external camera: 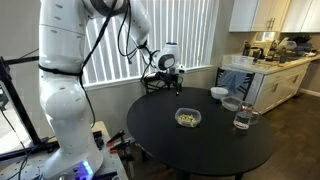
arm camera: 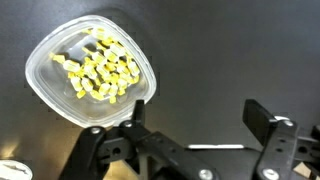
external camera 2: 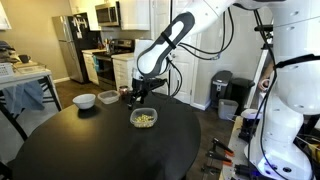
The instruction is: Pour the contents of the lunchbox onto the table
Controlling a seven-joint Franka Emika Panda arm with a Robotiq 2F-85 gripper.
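Observation:
Next, I close my gripper on the lunchbox's rim (external camera: 177,114) (arm camera: 154,85), on the side farthest away from the clear glass cup, so that I can lift and tip the lunchbox.
The lunchbox (arm camera: 90,75) is a small clear plastic container that sits flat on the black round table (external camera: 200,140). It holds the contents (arm camera: 100,68), small yellowish-green bits. It also shows in both exterior views (external camera: 188,118) (external camera 2: 144,118). My gripper (arm camera: 195,120) is open and empty. It hovers above the table just beside the lunchbox, with one finger near the box's rim. In the exterior views the gripper (external camera: 172,82) (external camera 2: 136,97) hangs above and behind the box.
A white bowl (external camera: 218,93) (external camera 2: 85,100) and a clear glass cup (external camera: 242,118) (external camera 2: 107,97) stand on the table's far side. A second clear container (external camera: 232,103) lies near the bowl. A white kitchen counter (external camera: 270,65) stands beyond the table.

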